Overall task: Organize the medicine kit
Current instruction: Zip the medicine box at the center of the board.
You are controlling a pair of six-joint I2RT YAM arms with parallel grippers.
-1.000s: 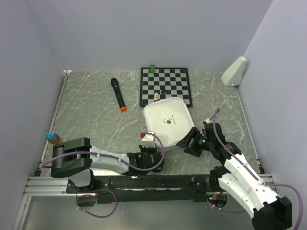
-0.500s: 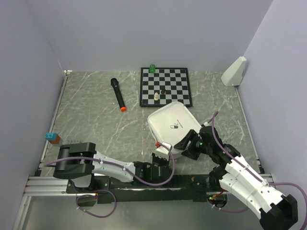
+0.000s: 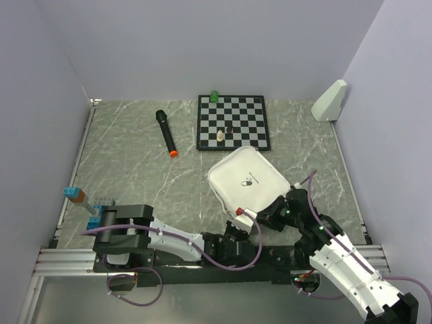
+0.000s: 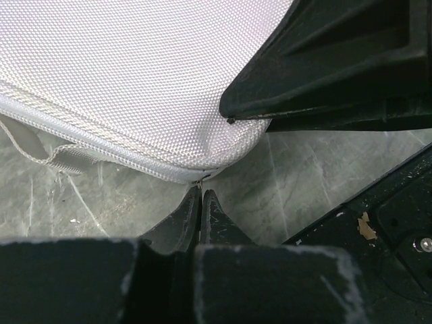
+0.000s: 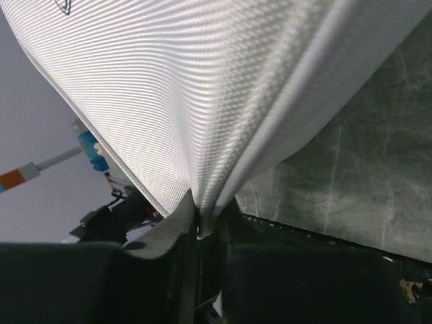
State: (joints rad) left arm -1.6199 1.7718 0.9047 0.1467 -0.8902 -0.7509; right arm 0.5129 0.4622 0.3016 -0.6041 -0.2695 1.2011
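The medicine kit's edge bunches in the robot's right gripper beside the zipper pull, so that gripper should open and take hold again of the medicine kit's corner (image 4: pixel 244 147) before the left gripper pulls.
The medicine kit (image 3: pixel 246 179), a pale grey-white zipped case, lies turned at an angle just in front of the chessboard. My right gripper (image 3: pixel 273 214) is at its near right corner, shut on the fabric edge, which bunches up between the fingers (image 5: pixel 206 219). My left gripper (image 3: pixel 241 219) is low at the kit's near corner. Its fingers are pressed together (image 4: pixel 201 192), with a small metal zipper pull (image 4: pixel 200 180) caught at their tips. The kit's woven lid (image 4: pixel 135 74) fills the upper left of the left wrist view, and the right gripper's black body (image 4: pixel 337 67) rests over its corner.
A chessboard (image 3: pixel 232 121) with a few pieces lies behind the kit, a green piece (image 3: pixel 214 96) at its far edge. A black microphone (image 3: pixel 166 133) lies at the left, a white wedge (image 3: pixel 330 100) at the back right, and a blue-orange block (image 3: pixel 75 195) at the left edge.
The right gripper has shut on the kit's near right corner. The left arm slid right along the kit's near edge, and the kit turned and shifted right.
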